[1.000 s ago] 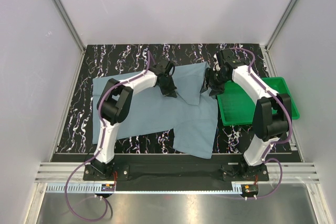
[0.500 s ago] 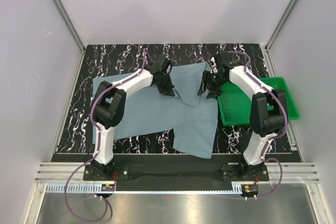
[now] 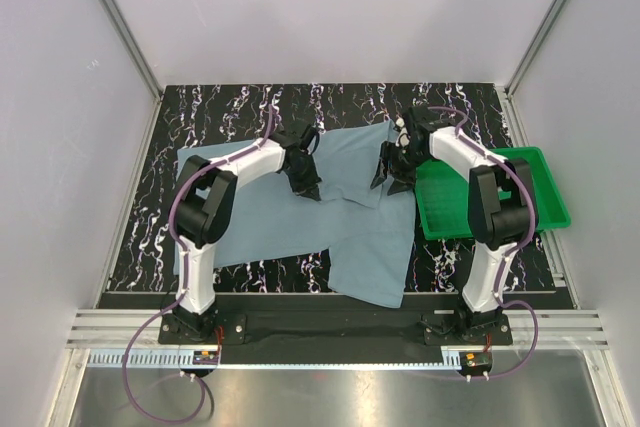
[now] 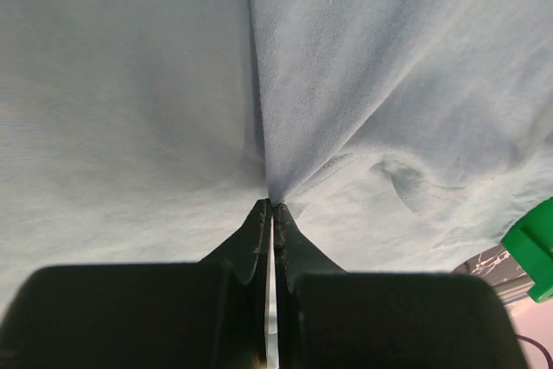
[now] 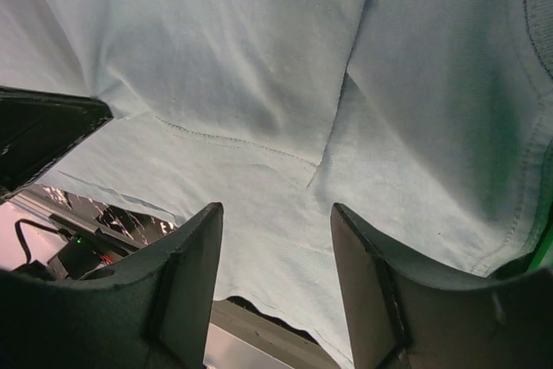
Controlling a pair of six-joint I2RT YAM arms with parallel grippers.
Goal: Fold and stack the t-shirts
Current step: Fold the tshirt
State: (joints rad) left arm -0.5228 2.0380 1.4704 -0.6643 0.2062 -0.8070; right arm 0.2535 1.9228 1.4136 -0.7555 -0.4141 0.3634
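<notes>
I will pinch the flap's loose corner [image 3: 377,207] with my right gripper and pull the hem straight, as the hem of the t-shirt flap lies wavy beside my left gripper.
The dusty blue-grey t-shirt [image 3: 265,222] lies spread over the black marbled table, partly folded, with a flap lying across its far middle. My left gripper [image 3: 307,189] is down on that flap and shut on a pinch of cloth. In the left wrist view the jaws [image 4: 272,206] meet on a raised ridge of the t-shirt [image 4: 389,84]. My right gripper [image 3: 386,176] hovers open over the shirt's right part, close to the tray. Its fingers [image 5: 276,213] stand wide apart with nothing between them, above the t-shirt [image 5: 259,66] and a seam.
A green plastic tray [image 3: 520,209] sits at the right edge of the table, touching the shirt's right side, and its corner [image 4: 534,248] shows in the left wrist view. Bare marbled table [image 3: 220,107] runs along the far side. Grey walls enclose the table.
My left gripper has drawn the pinched cloth a little toward the near left. The right gripper has moved down and a little left over the shirt.
</notes>
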